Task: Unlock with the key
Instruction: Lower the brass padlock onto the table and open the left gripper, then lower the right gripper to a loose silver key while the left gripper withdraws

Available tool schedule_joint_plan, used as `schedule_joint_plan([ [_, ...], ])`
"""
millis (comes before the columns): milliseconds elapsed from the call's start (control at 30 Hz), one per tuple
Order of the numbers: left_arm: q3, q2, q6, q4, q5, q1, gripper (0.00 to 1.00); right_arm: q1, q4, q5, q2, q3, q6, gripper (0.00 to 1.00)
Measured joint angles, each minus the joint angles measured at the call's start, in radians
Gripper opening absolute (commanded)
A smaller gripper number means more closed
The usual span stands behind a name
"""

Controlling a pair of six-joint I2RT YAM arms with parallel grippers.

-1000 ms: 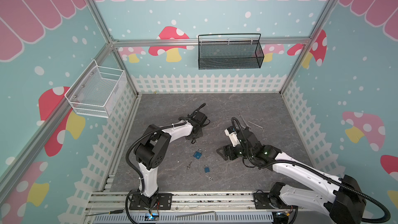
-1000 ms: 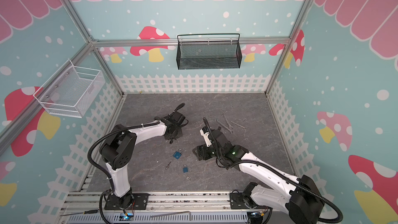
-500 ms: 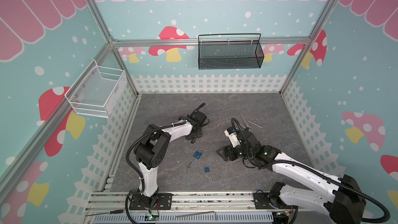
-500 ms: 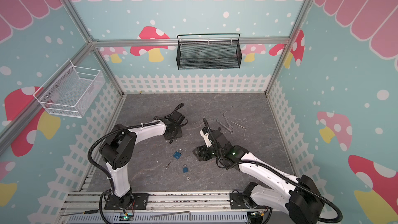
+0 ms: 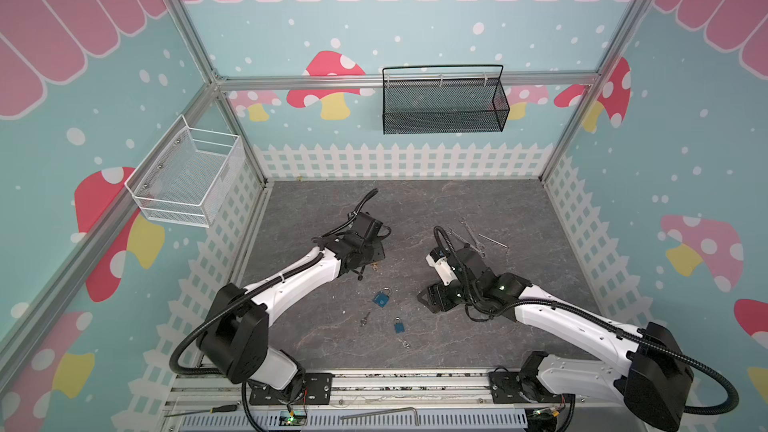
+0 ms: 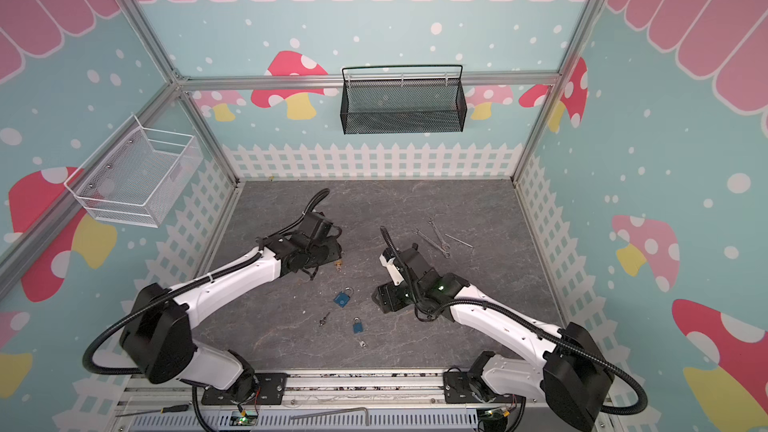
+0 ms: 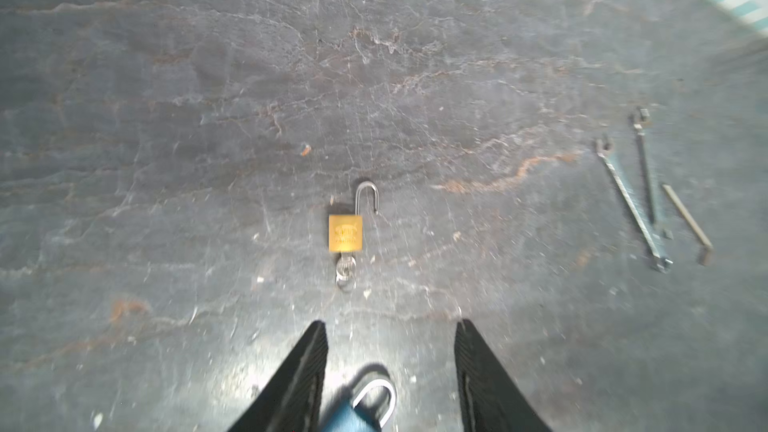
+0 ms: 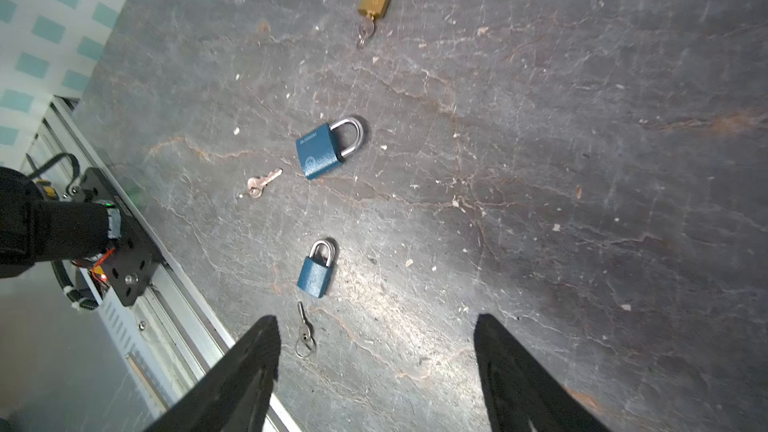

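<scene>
The ringed key lies next to the small blue padlock. Next, my right gripper closes on the round head (image 5: 406, 344) (image 8: 306, 338) of that key.
A brass padlock (image 7: 345, 232) lies on the grey floor with its shackle swung open and a key (image 7: 345, 272) in its keyhole. It also shows in both top views (image 5: 376, 268) (image 6: 340, 264) and in the right wrist view (image 8: 374, 0). My left gripper (image 7: 390, 326) is open, raised well above it, and holds nothing. A blurred blue padlock (image 7: 361, 409) shows low between its fingers, with neither finger touching it. My right gripper (image 8: 376, 320) is open and empty, hanging over the floor near a small blue padlock (image 8: 316, 270) and a ringed key (image 8: 304, 328).
A larger blue padlock (image 8: 322, 151) and a loose key (image 8: 259, 184) lie mid-floor. Wrenches (image 5: 473, 236) lie at the back right. A black basket (image 5: 444, 101) hangs on the back wall and a white basket (image 5: 187, 176) on the left wall. The rail (image 5: 374, 384) runs along the front.
My left gripper's jaws have opened beside the brass padlock. The right jaws have narrowed slightly. My left arm has risen; the right arm has barely moved.
</scene>
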Motion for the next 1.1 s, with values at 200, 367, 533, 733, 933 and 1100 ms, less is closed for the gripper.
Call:
schedule_joint_plan([
  [200,-0.134,-0.187,-0.047,0.011,0.008,-0.066,0.50,0.104,-0.044,0.020,0.055,0.019,-0.018,0.74],
  [367,-0.212,-0.329,-0.109,0.018,-0.012,-0.158,0.50,0.213,-0.062,0.052,0.117,0.027,-0.021,0.73],
  [533,-0.283,-0.420,-0.172,0.024,-0.037,-0.228,0.51,0.302,-0.064,0.081,0.172,0.027,-0.019,0.71],
  [733,-0.369,-0.533,-0.230,0.028,-0.061,-0.235,0.51,0.385,-0.045,0.104,0.212,0.026,-0.019,0.68],
  [933,-0.454,-0.689,-0.275,0.031,-0.101,-0.235,0.51,0.428,-0.009,0.127,0.256,0.023,-0.020,0.64],
  [1100,-0.484,-0.763,-0.301,0.023,-0.127,-0.235,0.50,0.455,0.000,0.154,0.282,0.023,-0.034,0.57],
])
